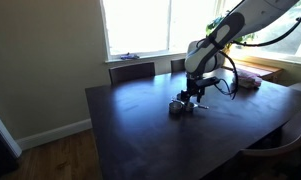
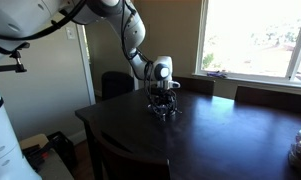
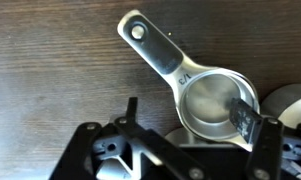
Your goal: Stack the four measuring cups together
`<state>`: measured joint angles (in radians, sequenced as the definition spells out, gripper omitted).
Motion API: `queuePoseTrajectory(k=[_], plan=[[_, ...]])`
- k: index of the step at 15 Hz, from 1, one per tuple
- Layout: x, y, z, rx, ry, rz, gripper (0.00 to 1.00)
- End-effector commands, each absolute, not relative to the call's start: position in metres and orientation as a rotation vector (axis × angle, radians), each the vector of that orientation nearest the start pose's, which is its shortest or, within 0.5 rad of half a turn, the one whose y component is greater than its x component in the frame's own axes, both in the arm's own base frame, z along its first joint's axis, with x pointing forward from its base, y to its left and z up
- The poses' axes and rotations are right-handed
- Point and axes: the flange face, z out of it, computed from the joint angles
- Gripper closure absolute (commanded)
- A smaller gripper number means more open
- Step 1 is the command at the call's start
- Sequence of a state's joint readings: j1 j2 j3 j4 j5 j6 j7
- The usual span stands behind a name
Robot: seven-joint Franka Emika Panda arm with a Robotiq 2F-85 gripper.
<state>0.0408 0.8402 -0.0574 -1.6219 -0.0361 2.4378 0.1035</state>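
Next, I pinch the bowl's side [image 3: 182, 106] with my gripper, as the measuring cup sits crooked over another cup's rim, then lift it off and carry it to the round cup.
In the wrist view a silver measuring cup [image 3: 205, 105] lies on the dark table with its flat handle pointing up and left. My gripper [image 3: 188, 113] hangs open right over it. One fingertip [image 3: 246, 120] stands over the bowl's right rim, while the other is out to the left over bare wood, clear of the cup. Part of another round cup [image 3: 287, 103] shows at the right edge, and a further rim peeks out below the bowl. In both exterior views the cups [image 1: 178, 107] [image 2: 160, 112] are a small grey cluster under the gripper [image 1: 197, 98] [image 2: 163, 100].
The dark wooden table [image 1: 140, 130] spreads wide around the cups. Chairs [image 1: 131, 71] stand along its far side under bright windows. A pinkish bundle [image 1: 250, 79] lies on the table near the window, and another chair back [image 2: 130, 160] stands at the near edge.
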Motion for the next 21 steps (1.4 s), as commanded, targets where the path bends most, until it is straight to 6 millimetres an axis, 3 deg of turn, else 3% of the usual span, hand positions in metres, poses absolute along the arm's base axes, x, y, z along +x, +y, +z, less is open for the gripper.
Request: queuePoseTrajectory(k=[1,2,3,4,5,9,11,21], plan=[[0.687,-0.005,0.120,-3.237,0.145,0.005,0.21],[0.688,-0.005,0.117,-3.238,0.145,0.011,0.21],[0.689,-0.005,0.115,-3.237,0.145,0.014,0.29],[0.690,-0.006,0.114,-3.235,0.149,0.017,0.45],[0.691,-0.006,0.113,-3.233,0.149,0.016,0.54],[0.692,-0.006,0.114,-3.229,0.147,0.015,0.82],[0.692,-0.006,0.114,-3.225,0.152,0.022,0.91],[0.689,-0.003,0.138,-3.197,0.109,-0.011,0.92]])
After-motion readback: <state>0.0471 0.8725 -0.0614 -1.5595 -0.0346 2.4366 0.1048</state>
